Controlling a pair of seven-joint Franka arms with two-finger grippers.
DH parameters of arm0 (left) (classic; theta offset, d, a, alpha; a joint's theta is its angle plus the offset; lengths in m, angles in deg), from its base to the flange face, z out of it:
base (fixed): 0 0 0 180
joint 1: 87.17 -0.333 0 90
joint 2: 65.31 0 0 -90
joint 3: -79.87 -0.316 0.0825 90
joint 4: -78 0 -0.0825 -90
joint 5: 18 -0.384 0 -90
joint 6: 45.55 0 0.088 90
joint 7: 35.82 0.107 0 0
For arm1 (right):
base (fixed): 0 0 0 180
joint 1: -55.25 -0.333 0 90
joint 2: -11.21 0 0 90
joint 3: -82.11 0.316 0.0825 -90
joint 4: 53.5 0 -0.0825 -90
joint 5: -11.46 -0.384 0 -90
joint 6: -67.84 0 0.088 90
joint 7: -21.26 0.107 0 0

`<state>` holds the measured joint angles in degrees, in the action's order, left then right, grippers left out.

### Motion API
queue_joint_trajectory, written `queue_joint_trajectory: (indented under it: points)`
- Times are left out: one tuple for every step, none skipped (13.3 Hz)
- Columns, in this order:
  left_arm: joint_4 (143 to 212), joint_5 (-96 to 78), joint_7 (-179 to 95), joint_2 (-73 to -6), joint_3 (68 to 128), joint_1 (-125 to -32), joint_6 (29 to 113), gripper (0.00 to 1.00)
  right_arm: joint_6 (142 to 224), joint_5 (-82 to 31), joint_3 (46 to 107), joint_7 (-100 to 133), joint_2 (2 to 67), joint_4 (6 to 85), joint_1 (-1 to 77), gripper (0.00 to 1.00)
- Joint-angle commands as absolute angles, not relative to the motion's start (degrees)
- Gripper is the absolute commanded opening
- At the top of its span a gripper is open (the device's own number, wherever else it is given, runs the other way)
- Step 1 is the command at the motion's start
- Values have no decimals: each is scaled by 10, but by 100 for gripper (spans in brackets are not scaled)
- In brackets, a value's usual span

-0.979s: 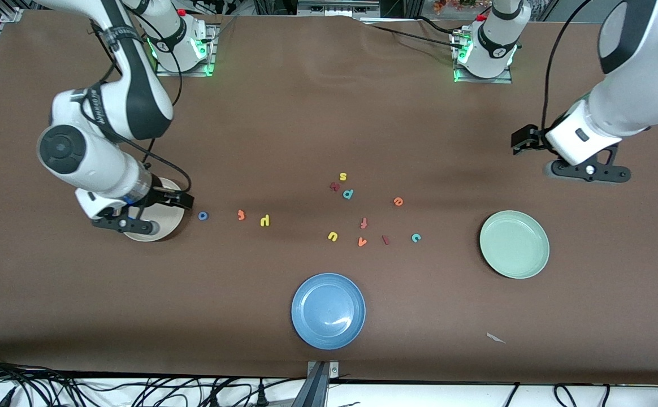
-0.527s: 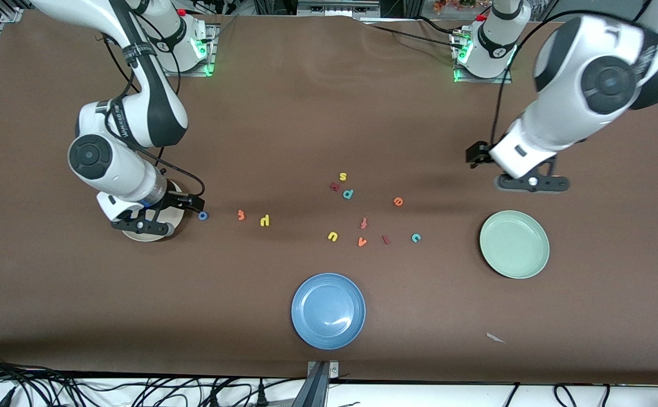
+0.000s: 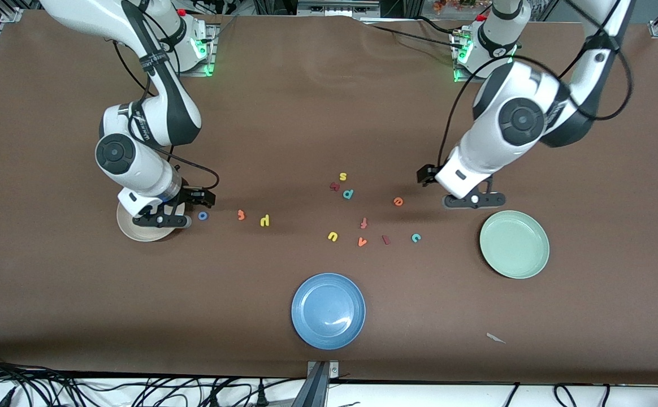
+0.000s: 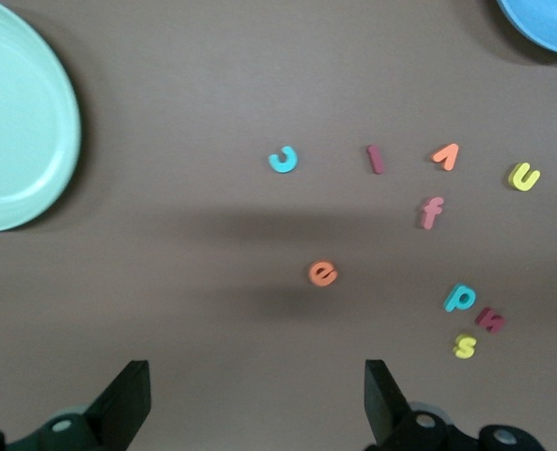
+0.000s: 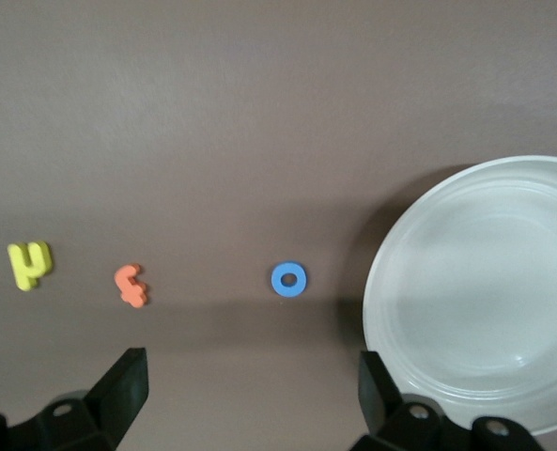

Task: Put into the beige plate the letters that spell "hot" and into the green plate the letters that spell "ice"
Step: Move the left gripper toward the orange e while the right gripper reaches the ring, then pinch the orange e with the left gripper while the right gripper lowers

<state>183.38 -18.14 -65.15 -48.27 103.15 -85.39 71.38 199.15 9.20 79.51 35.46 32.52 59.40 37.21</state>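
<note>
I need to move my left gripper to the orange e next and close it on the letter's sides (image 3: pixel 398 201) (image 4: pixel 323 273), because the letter belongs in the green plate.
The blue o (image 3: pixel 203 215), orange t (image 3: pixel 241 214) and yellow h (image 3: pixel 264 220) lie in a row beside the beige plate (image 3: pixel 131 230). My right gripper (image 3: pixel 159 220) hangs open and empty over that plate's rim, next to the o (image 5: pixel 288 279). The orange e (image 3: pixel 398 201), teal c (image 3: pixel 416 237) and dark red i (image 3: pixel 385 239) lie nearer the green plate (image 3: pixel 514 244). Open and empty, my left gripper (image 3: pixel 473 199) hangs over bare table between the e (image 4: pixel 322 273) and the green plate (image 4: pixel 15 122).
A blue plate (image 3: pixel 328 310) sits nearest the front camera. Stray letters lie mid-table: yellow s (image 3: pixel 342 176), dark red n (image 3: pixel 334 186), teal p (image 3: pixel 348 194), red f (image 3: pixel 363 223), yellow u (image 3: pixel 332 236), orange v (image 3: pixel 362 242). A paper scrap (image 3: pixel 496 338) lies near the front edge.
Both arms swung in toward the middle. The right gripper came down lower over the beige plate; the left gripper came from the table's end to beside the orange e. No letter moved.
</note>
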Motion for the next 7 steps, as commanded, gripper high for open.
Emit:
queue_joint_trajectory:
  points:
    - [1871, -180, -701, -468, 1032, -834, 785, 100, 2004, 101, 802, 334, 337, 601, 374, 99]
    - [1873, -187, -711, -455, 1032, -831, 801, 100, 2005, 101, 806, 331, 341, 601, 374, 99]
    - [1873, -193, -725, -441, 1032, -820, 813, 100, 2007, 101, 807, 326, 347, 601, 374, 99]
    - [1878, -209, -741, -427, 1032, -810, 828, 100, 2015, 101, 807, 324, 353, 602, 371, 99]
    - [1882, -231, -759, -416, 1032, -809, 845, 100, 2022, 101, 807, 315, 359, 604, 371, 98]
    - [1882, -244, -770, -402, 1032, -808, 855, 100, 2034, 101, 807, 301, 362, 608, 371, 92]
    - [1882, -250, -777, -389, 1032, -803, 864, 100, 2045, 101, 807, 286, 366, 613, 371, 91]
